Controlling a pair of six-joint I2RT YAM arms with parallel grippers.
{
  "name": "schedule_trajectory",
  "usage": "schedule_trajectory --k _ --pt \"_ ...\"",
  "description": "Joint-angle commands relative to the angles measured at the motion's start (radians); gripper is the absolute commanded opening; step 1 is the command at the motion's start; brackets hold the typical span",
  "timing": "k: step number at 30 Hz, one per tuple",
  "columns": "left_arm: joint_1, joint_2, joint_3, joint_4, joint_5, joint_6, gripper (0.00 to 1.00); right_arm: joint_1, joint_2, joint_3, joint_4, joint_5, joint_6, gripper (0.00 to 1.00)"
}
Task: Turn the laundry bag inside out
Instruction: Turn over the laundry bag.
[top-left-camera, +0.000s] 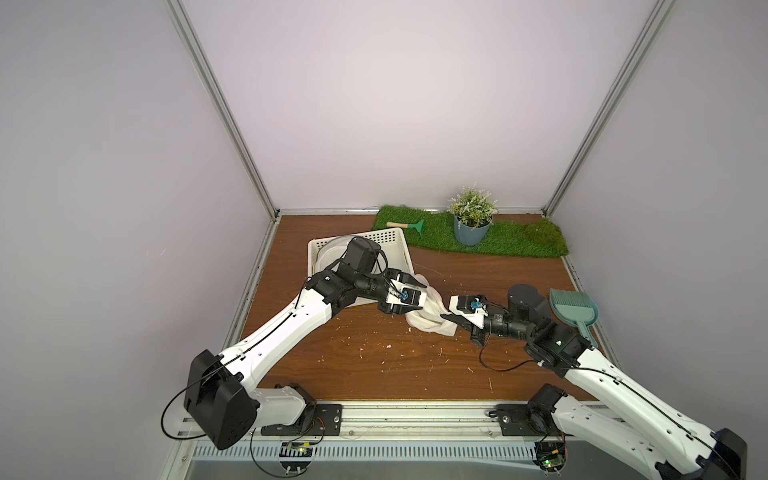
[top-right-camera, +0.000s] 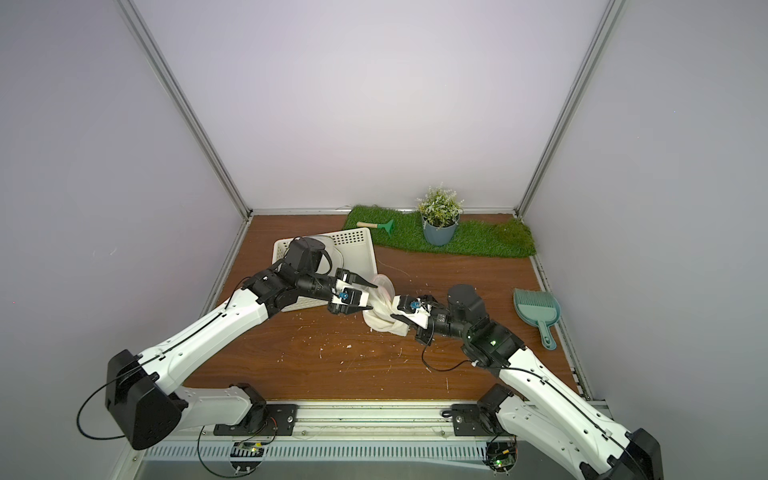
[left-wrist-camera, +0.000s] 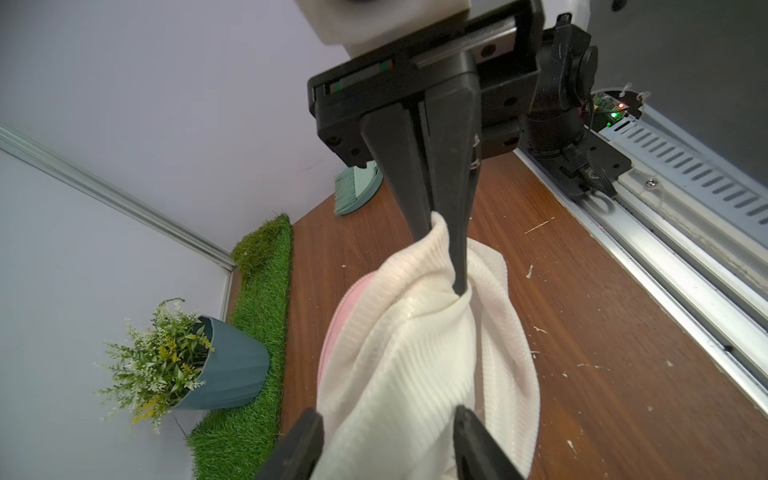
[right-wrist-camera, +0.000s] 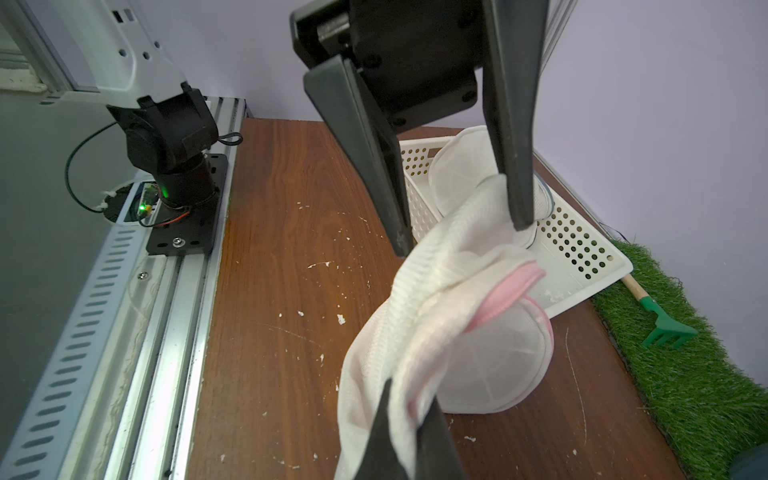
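I should hold the bag with my left gripper while my right gripper, which pinches a bunched fold of the bag beside the pink zipper edge (right-wrist-camera: 505, 296), next lets go of that fold and backs away.
The laundry bag (top-left-camera: 428, 318) (top-right-camera: 384, 320) is white mesh with a pink zipper edge, bunched up mid-table between both grippers. My right gripper (top-left-camera: 444, 317) (right-wrist-camera: 409, 415) is shut on a fold of the laundry bag (right-wrist-camera: 449, 299), as the left wrist view also shows. My left gripper (top-left-camera: 423, 297) (top-right-camera: 374, 296) (left-wrist-camera: 388, 428) holds its jaws apart, and bunched fabric of the bag (left-wrist-camera: 415, 353) fills the gap between them. The bag's round stiff end rests on the wood near the basket.
A white perforated basket (top-left-camera: 397, 243) (right-wrist-camera: 582, 257) holding a round white item stands behind the left gripper. A grass mat (top-left-camera: 511, 247) at the back carries a potted plant (top-left-camera: 471, 226) and a small green rake (top-left-camera: 411, 226). A teal dustpan (top-left-camera: 575, 309) lies at the right.
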Motion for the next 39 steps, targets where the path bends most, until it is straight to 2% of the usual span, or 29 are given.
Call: schedule_trajectory --k 1,9,19,20,24,27,29,32,35,39 --pt "-0.012 0.024 0.032 -0.051 0.008 0.028 0.50 -0.003 0.011 0.047 0.018 -0.042 -0.023 0.00" --pt "-0.011 0.051 0.051 -0.107 0.010 0.064 0.34 -0.003 0.048 0.076 0.011 0.014 -0.037 0.00" --pt "-0.011 0.061 0.052 -0.122 -0.002 0.053 0.06 -0.002 0.081 0.103 0.017 0.066 -0.026 0.00" --pt "-0.011 0.062 0.055 -0.122 -0.001 0.041 0.03 -0.002 0.082 0.107 0.016 0.072 -0.011 0.03" --pt "-0.011 0.071 0.065 -0.122 -0.022 -0.014 0.00 -0.002 0.057 0.105 0.035 0.119 0.115 0.42" --pt "-0.011 0.089 0.065 -0.122 -0.055 -0.075 0.00 -0.004 0.009 0.076 0.075 0.177 0.288 0.59" --pt "-0.011 0.103 0.067 -0.121 -0.085 -0.124 0.00 -0.003 -0.033 0.055 0.092 0.232 0.393 0.67" --pt "-0.011 0.114 0.072 -0.122 -0.111 -0.191 0.00 -0.003 -0.113 0.017 0.094 0.341 0.562 0.69" --pt "-0.011 0.113 0.068 -0.122 -0.115 -0.214 0.00 -0.004 -0.171 -0.018 0.070 0.401 0.728 0.61" --pt "-0.011 0.110 0.070 -0.122 -0.113 -0.215 0.00 -0.002 -0.197 -0.115 0.127 0.270 0.863 0.49"
